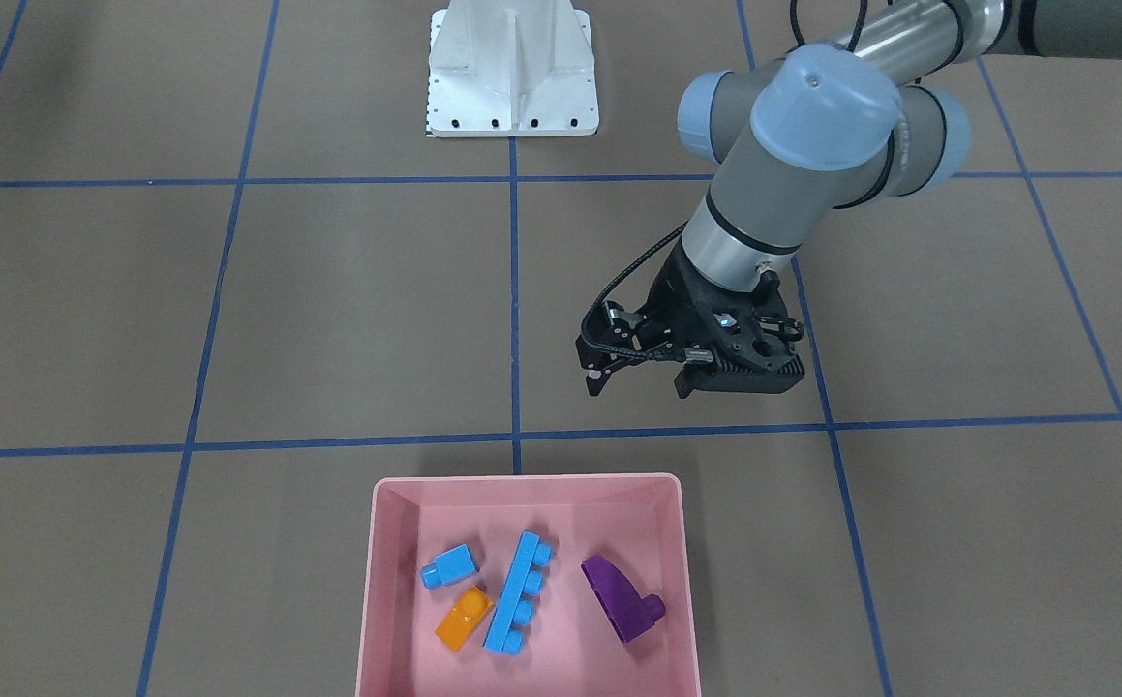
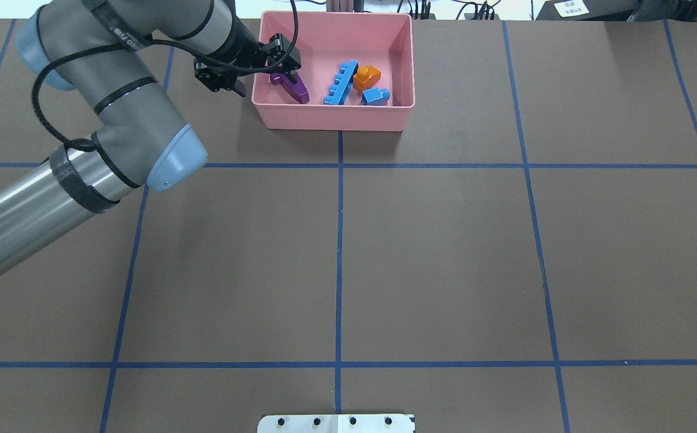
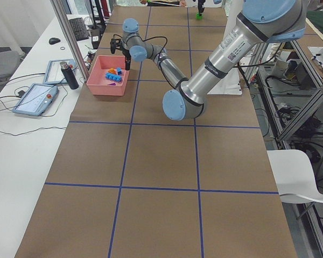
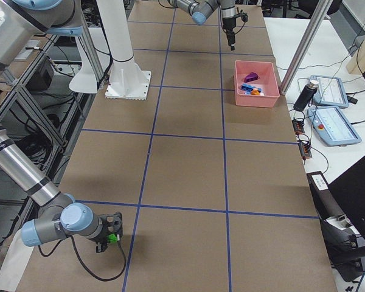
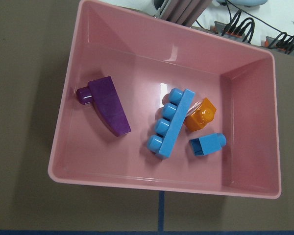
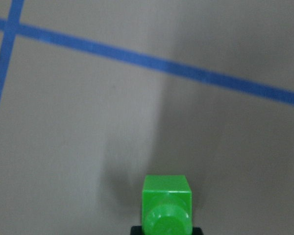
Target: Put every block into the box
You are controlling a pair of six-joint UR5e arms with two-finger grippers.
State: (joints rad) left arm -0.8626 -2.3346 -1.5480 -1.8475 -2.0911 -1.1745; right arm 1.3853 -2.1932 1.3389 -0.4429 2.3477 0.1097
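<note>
Next, I let go of the green block with my right gripper in the pink box (image 1: pixel 430 593), next to the orange block and the small light-blue block.
The pink box (image 1: pixel 522 481) holds the orange block (image 1: pixel 464 618), the small light-blue block (image 1: pixel 449 565), the long light-blue block (image 1: pixel 519 592) and the purple block (image 1: pixel 619 598). The left wrist view looks down into the box (image 5: pixel 161 183) at them. My left gripper (image 1: pixel 643 378) is open and empty, above the table just outside the box's robot-side corner. The green block (image 6: pixel 166 198) is at my right gripper (image 4: pixel 106 239), far from the box near the table's right end. The gripper looks shut on the green block.
The white robot base (image 1: pixel 512 73) stands at mid table. A control tablet (image 4: pixel 334 125) and a dark cylinder (image 4: pixel 304 96) lie beyond the table edge behind the box.
</note>
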